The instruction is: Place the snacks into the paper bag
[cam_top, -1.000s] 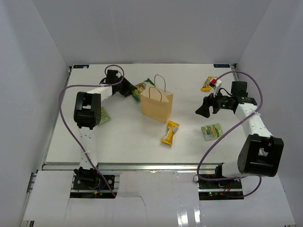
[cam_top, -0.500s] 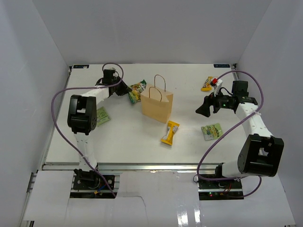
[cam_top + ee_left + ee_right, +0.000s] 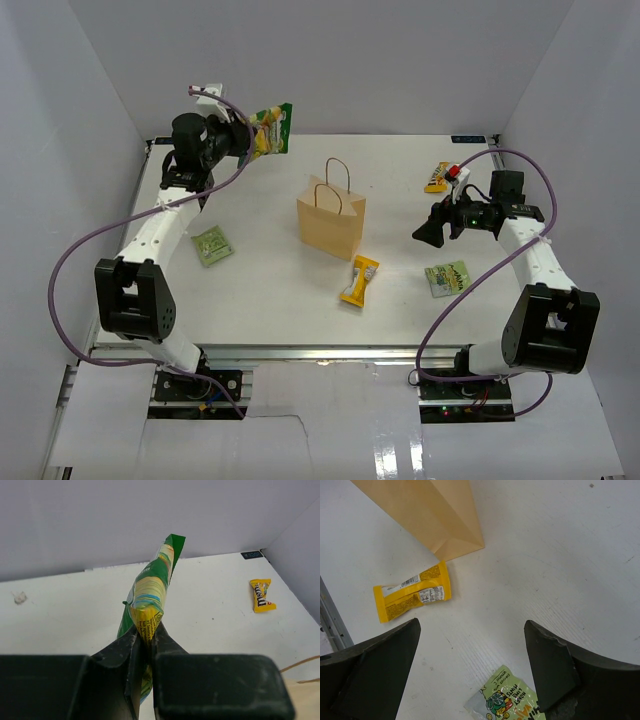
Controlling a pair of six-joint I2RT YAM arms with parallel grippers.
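The yellow bar wrapper lies in front of the tan paper bag, and my right gripper should close on the middle of the yellow bar wrapper [image 3: 360, 283] [image 3: 414, 595].
My left gripper [image 3: 248, 140] [image 3: 146, 630] is shut on the lower edge of the green-and-yellow pouch [image 3: 272, 129] [image 3: 150, 585], holding it high above the table's back left. The tan paper bag [image 3: 331, 222] [image 3: 432, 515] stands upright mid-table, to the right of and below the pouch. One yellow bar wrapper [image 3: 360, 280] [image 3: 412, 596] lies in front of the bag, another [image 3: 438, 177] [image 3: 262, 594] at the back right. Light-green packets lie at the left [image 3: 211, 245] and right [image 3: 448, 277] [image 3: 507, 700]. My right gripper [image 3: 432, 230] [image 3: 471, 625] hovers open over the table between bag and right packet.
White walls close in the table on the left, back and right. A metal rail [image 3: 300, 352] runs along the near edge by the arm bases. Purple cables [image 3: 95, 240] loop beside both arms.
The left gripper closed on the pouch beside the bag, and the arm has swung up and back to the left, lifting it off the table. The right arm has stayed still.
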